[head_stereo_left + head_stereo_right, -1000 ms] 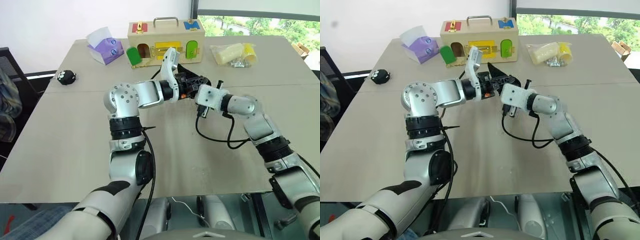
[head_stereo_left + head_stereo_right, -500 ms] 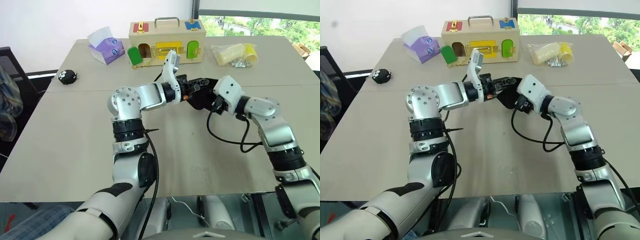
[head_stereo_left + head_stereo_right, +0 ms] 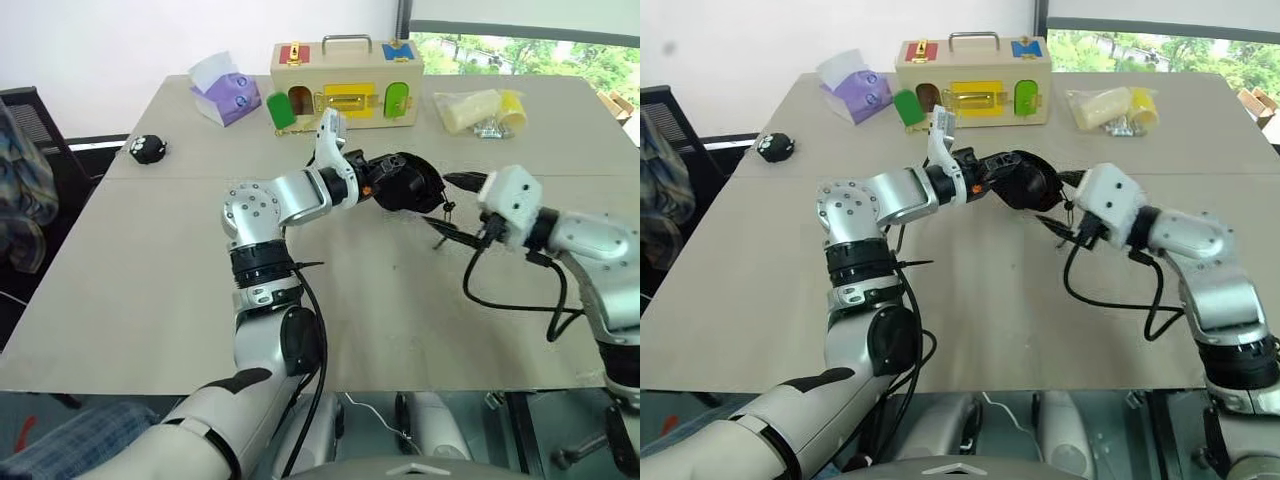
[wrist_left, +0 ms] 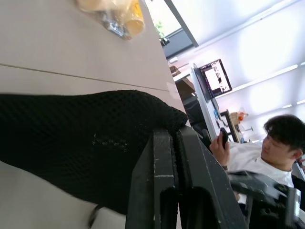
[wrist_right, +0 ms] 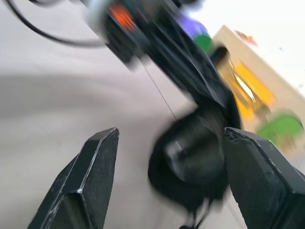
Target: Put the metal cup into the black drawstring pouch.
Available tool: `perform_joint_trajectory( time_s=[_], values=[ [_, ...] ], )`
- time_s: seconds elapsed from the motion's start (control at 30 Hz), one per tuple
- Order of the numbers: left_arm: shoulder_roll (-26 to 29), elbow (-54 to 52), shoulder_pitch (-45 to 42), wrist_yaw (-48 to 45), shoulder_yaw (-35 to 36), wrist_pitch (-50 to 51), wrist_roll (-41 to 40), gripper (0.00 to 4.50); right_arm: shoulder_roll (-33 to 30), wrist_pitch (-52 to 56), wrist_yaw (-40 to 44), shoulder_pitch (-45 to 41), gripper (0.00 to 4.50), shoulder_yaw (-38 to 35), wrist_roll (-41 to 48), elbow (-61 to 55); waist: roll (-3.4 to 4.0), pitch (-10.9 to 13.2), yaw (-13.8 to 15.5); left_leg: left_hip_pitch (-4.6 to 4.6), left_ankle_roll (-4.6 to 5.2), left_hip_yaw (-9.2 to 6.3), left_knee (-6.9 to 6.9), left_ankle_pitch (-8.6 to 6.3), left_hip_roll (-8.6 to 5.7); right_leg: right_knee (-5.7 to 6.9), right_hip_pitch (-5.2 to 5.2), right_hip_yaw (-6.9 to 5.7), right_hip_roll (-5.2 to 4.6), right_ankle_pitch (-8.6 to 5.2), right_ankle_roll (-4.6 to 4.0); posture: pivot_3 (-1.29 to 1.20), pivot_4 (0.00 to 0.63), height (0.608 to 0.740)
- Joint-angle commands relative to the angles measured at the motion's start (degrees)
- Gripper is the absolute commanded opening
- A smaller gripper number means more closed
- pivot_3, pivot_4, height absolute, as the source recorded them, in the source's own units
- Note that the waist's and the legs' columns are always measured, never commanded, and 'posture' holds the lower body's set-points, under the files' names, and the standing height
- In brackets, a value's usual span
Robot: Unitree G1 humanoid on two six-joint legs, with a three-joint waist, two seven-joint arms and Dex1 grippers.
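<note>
The cord's loose end (image 3: 439,243) is below the black bead hanging from the black drawstring pouch. My right gripper goes there next and closes on it.
My left gripper (image 3: 374,186) is shut on the edge of the black drawstring pouch (image 3: 406,184) and holds it above the middle of the table (image 3: 150,280). The pouch bulges round, and its thin cord hangs toward my right gripper. The metal cup is hidden. My right gripper (image 3: 452,205) stands open just right of the pouch, apart from it, with nothing between its fingers. In the left wrist view the shut fingers (image 4: 164,181) pinch the pouch's black mesh fabric (image 4: 86,133). The right wrist view looks past its spread fingers (image 5: 90,176) at the rounded pouch (image 5: 195,157).
At the table's far edge stand a wooden lock box (image 3: 345,75), a purple tissue box (image 3: 228,95) and a plastic bag of yellow items (image 3: 480,108). A small black spotted round object (image 3: 150,148) lies far left. A seated person (image 4: 281,143) is beyond the table.
My right gripper has opened and drawn back to the right, away from the pouch. The left gripper still holds the pouch in nearly the same place. The camera view has shifted slightly.
</note>
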Motion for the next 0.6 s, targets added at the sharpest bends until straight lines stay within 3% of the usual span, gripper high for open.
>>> perform_joint_trajectory(
  time_s=[0.03, 0.27, 0.6],
  values=[
    [-0.1, -2.2, -0.6, 0.3, -0.4, -0.1, -2.3, 0.00, 0.6, 4.9, -1.4, 4.7, 3.55, 0.4, 1.7, 0.3, 0.00, 0.0, 0.1, 0.00, 0.00, 0.00, 0.00, 0.00, 0.00, -0.01, 0.00, 0.01, 0.00, 0.00, 0.00, 0.00, 0.150, 0.710],
    [-0.2, -2.4, -0.6, 0.9, -1.1, -0.3, -3.3, 0.00, 10.2, 1.7, -12.5, 3.5, 3.55, 1.7, -2.8, 14.8, 0.04, 0.0, -0.4, 0.09, 0.00, 0.14, 0.00, 0.00, 0.00, 0.08, -0.03, 0.17, 0.04, 0.00, 0.00, 0.00, 0.150, 0.710],
    [1.1, -2.0, -0.4, 1.2, -1.6, -0.7, -4.1, 0.00, 19.1, -7.0, -15.9, -5.4, 3.55, 2.2, -2.3, 31.2, 0.04, 0.0, -0.4, 0.08, 0.00, 0.12, -0.01, 0.00, -0.01, 0.06, -0.03, 0.14, 0.10, 0.00, 0.00, 0.00, 0.150, 0.710]
  ],
)
